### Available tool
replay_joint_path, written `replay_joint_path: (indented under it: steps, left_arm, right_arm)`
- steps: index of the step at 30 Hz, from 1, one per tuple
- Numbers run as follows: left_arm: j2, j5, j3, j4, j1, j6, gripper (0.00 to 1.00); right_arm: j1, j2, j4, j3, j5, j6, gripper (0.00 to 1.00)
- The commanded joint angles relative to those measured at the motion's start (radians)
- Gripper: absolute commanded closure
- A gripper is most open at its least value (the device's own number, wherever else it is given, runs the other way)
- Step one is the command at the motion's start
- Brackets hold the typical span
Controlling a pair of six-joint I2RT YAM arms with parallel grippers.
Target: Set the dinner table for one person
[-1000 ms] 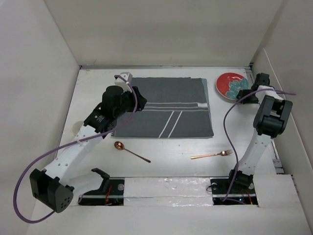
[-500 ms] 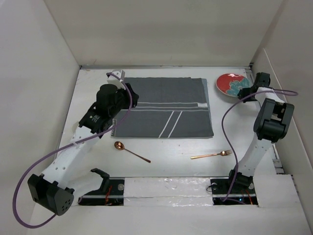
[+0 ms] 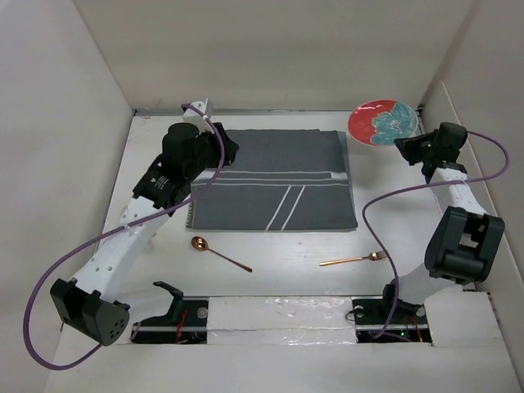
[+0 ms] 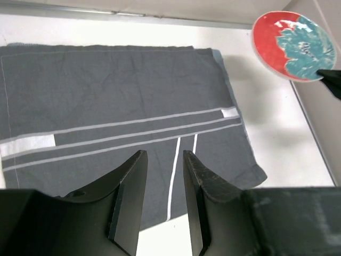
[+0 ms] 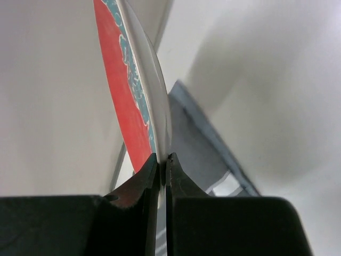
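Next, I release the red and teal plate, now lifted above the table's far corner, from my right gripper on the middle of the dark grey striped placemat point(image 3: 266, 174).
The white dinner table point(image 3: 278, 250) carries a dark grey striped placemat point(image 3: 274, 178), also in the left wrist view point(image 4: 117, 101). My right gripper point(image 3: 412, 147) is shut on the rim of a red and teal plate point(image 3: 381, 122) and holds it lifted and tilted above the table's far right corner; its fingers point(image 5: 160, 170) pinch the plate's edge point(image 5: 133, 90). The plate also shows in the left wrist view point(image 4: 293, 45). My left gripper point(image 3: 223, 152) is open and empty over the placemat's left part point(image 4: 162, 160). A copper spoon point(image 3: 219, 253) and a copper fork point(image 3: 354, 259) lie in front of the placemat.
White side panels point(image 3: 57, 164) close in the table on the left, back and right. A purple cable point(image 3: 123, 237) loops along each arm. The arm bases stand at the near edge point(image 3: 278, 315).
My right gripper has lifted the plate off the table and swung it up and left, tilting it. My left gripper has shifted slightly back toward the placemat's far left corner.
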Motion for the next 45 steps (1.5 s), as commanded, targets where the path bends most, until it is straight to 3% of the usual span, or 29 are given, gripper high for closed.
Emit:
replay_joint_path:
  steps: [1, 5, 12, 16, 30, 43, 45]
  left_arm:
    - [-0.015, 0.008, 0.072, 0.002, 0.000, -0.017, 0.70]
    - [-0.021, -0.068, 0.122, -0.044, 0.000, -0.011, 0.70]
    - [-0.054, -0.187, 0.216, -0.179, 0.000, 0.017, 0.69]
    - [-0.120, -0.272, 0.204, -0.225, 0.000, 0.027, 0.69]
    - [-0.226, -0.323, 0.138, -0.271, 0.000, 0.011, 0.67]
    - [-0.219, -0.323, 0.126, -0.268, 0.000, 0.021, 0.67]
    - [-0.219, -0.326, 0.124, -0.268, 0.000, 0.024, 0.67]
  right_arm:
    - [0.089, -0.095, 0.285, -0.020, -0.240, -0.012, 1.00]
    - [0.272, -0.075, 0.361, -0.053, -0.383, -0.024, 1.00]
    - [0.480, 0.061, 0.608, -0.106, -0.434, 0.140, 1.00]
    - [0.555, 0.135, 0.543, -0.023, -0.406, 0.098, 1.00]
    - [0.627, 0.342, 0.428, 0.104, -0.345, 0.051, 1.00]
    - [0.646, 0.359, 0.334, 0.017, -0.286, 0.016, 1.00]
    - [0.655, 0.362, 0.311, 0.014, -0.279, 0.005, 0.95]
